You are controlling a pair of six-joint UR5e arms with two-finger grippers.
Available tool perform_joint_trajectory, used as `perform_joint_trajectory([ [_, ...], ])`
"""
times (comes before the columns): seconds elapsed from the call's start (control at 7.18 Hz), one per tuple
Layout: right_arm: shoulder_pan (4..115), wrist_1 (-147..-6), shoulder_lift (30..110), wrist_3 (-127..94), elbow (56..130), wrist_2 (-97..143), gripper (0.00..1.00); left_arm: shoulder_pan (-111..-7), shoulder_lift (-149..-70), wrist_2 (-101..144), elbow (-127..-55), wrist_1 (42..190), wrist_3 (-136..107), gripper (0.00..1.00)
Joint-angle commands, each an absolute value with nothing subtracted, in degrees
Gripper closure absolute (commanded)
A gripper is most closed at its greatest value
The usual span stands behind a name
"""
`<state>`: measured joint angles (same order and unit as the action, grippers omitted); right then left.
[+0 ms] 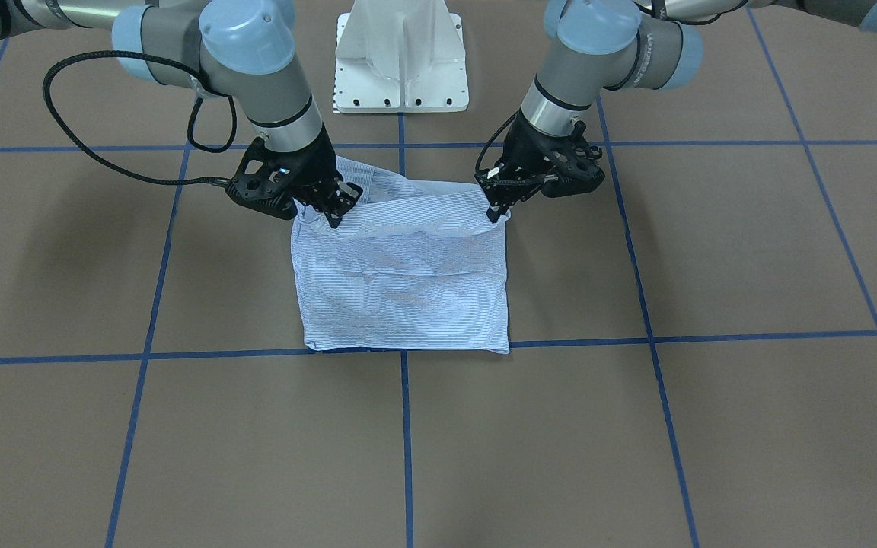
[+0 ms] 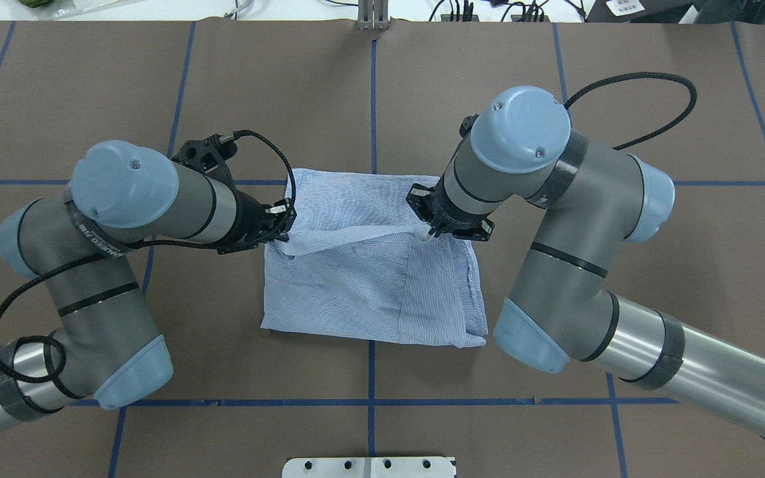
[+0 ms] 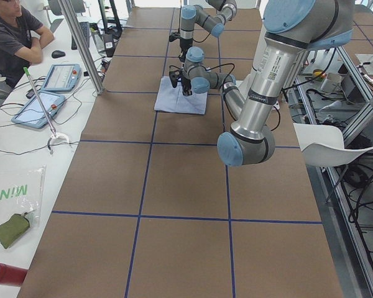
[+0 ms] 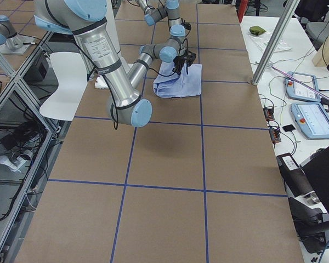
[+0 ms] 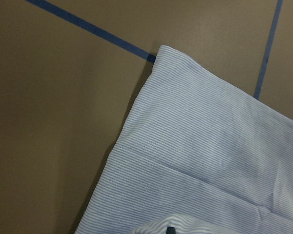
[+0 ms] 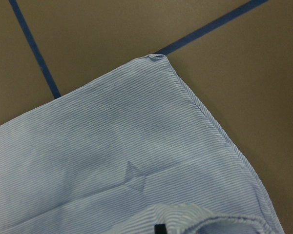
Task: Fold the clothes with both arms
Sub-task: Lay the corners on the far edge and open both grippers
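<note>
My left gripper is going to release the cloth's raised edge by the flat layer's crease, close to its side border (image 1: 495, 273) (image 5: 129, 152).
The clothes are one light blue striped shirt (image 1: 408, 289) (image 2: 342, 292), folded into a rough square at the middle of the brown table. My left gripper (image 2: 281, 237) (image 1: 496, 214) is shut on the shirt's edge at one side. My right gripper (image 2: 431, 233) (image 1: 332, 218) is shut on the same edge at the other side. That edge hangs raised and stretched between them over the flat layers. The left wrist view shows a flat corner of the shirt (image 5: 200, 141) on the table; so does the right wrist view (image 6: 117, 146). The far shirt (image 3: 180, 99) (image 4: 181, 85) looks small in the side views.
The white pedestal base (image 1: 402, 61) (image 2: 369, 467) stands at the robot's side of the table. Blue tape lines (image 1: 406, 441) cross the brown surface. A seated person (image 3: 12, 37) and tablets (image 3: 40, 108) are at a side bench. A white curved panel juts out at the table's edge.
</note>
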<state>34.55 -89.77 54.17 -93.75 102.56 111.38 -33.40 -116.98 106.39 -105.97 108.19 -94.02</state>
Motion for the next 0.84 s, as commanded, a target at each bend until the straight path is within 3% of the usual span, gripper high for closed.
perform_joint_trajectory([
  [0.0, 35.68, -89.65, 50.73, -91.85, 97.32, 111.27, 1.0, -35.07, -119.61, 106.7, -101.71, 109.15, -93.96, 1.0],
  [0.28, 37.0, -84.5, 49.92, -90.53, 91.96, 110.57, 1.0, -35.07, -119.79, 106.7, -96.7, 114.41, -94.04, 1.0],
  [0.7, 37.62, -79.81, 48.53, -90.35, 86.15, 110.48, 1.0, -35.07, -119.71, 106.7, -95.62, 115.49, -93.96, 1.0],
])
